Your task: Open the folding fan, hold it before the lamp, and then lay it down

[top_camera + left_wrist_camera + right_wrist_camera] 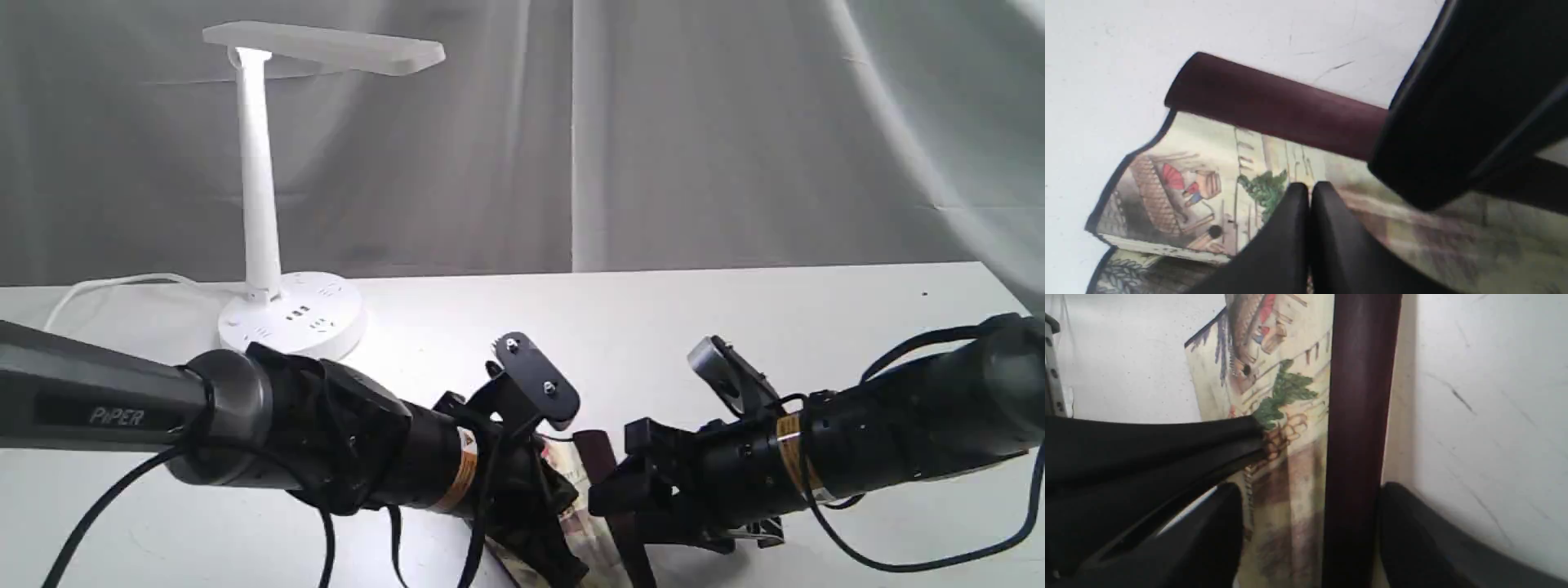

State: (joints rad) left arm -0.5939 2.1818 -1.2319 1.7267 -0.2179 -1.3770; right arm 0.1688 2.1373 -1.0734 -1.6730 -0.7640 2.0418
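Observation:
Right fingers straddle painted paper; next I pinch the guard alone [1359,441], maroon, then raise the folding fan before spreading it.
The folding fan [1208,179] lies partly spread on the white table [653,327], painted cream paper showing beside its maroon guard [1361,416]. In the exterior view only a strip of the fan [589,478] shows between the two wrists. My left gripper [1310,192] is shut, its tips resting on the painted paper near the green tree. My right gripper [1310,526] is open and straddles the guard plus a strip of paper, one of its fingers [1412,539] against the guard's outer side. The white lamp [261,204] stands at the back left, apart from both arms.
The lamp's white cord [106,286] runs off to the left along the table's back edge. A grey curtain [694,139] hangs behind the table. Both arms [326,433] crowd the near edge, with black cables [898,563] trailing from them.

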